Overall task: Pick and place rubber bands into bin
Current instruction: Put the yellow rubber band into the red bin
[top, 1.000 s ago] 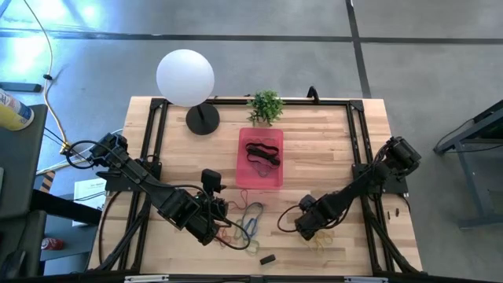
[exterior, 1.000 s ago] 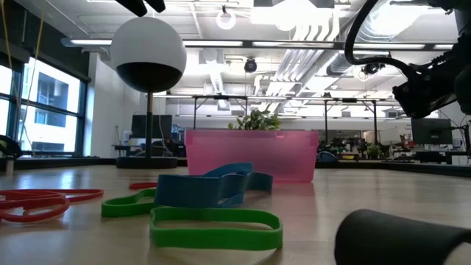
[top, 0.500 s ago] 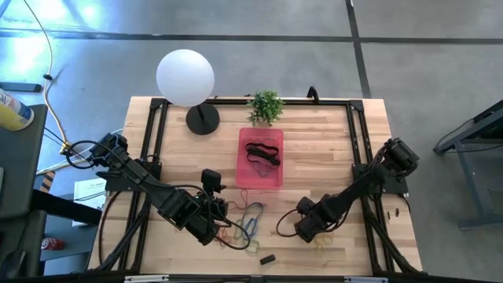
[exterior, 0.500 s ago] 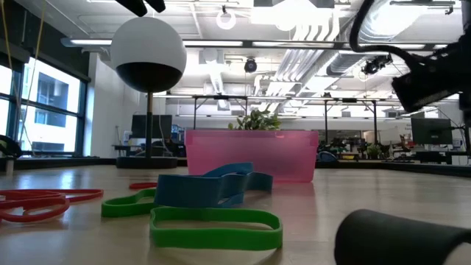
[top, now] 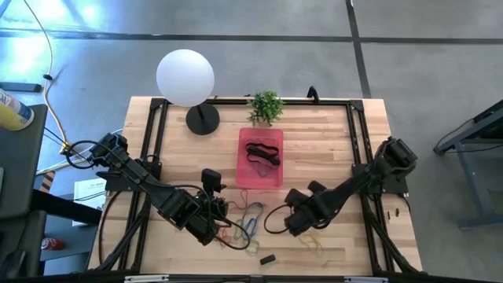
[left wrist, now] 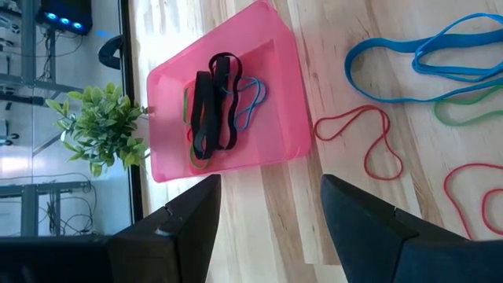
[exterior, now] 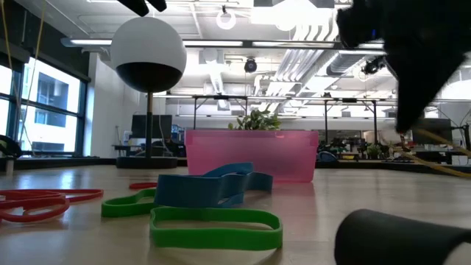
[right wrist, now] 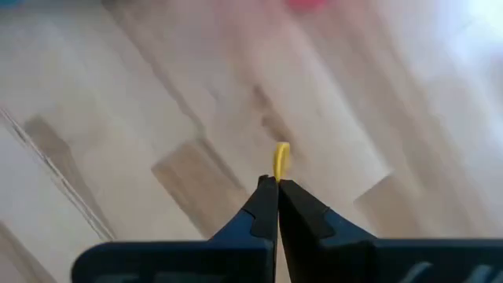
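Observation:
The robot's right gripper needs to release the yellow rubber band over the near edge of the black rubber band [top: 259,160] inside the pink bin.
The pink bin [top: 241,177] stands mid-table, also in the left wrist view [left wrist: 263,55], with a black band [top: 262,153] and some coloured ones inside. Loose rubber bands lie flat in front of it: blue [top: 252,215], green [exterior: 213,224] and red [left wrist: 369,145]. My right gripper [right wrist: 277,185] hovers right of them, shut on a yellow rubber band [right wrist: 281,159]. My left gripper [left wrist: 271,228] stays open above the loose bands at the near left, touching nothing. My right gripper pinches the yellow band between its two fingertips, and a short bit [right wrist: 281,157] sticks out past them. The fingers come from above, pointing steeply down. The rest of the band [top: 316,240] trails down to the table at the near right.
A white globe lamp [top: 185,76] and a small green plant [top: 266,104] stand at the far edge behind the bin. A small black block [top: 268,259] lies near the front edge. Black frame rails run along both table sides.
My right gripper has risen and gone toward the table's left, nearer the loose bands, rolling its wrist as it went. In the low view its arm now fills the upper right corner. The yellow band's gripped part has come up with it.

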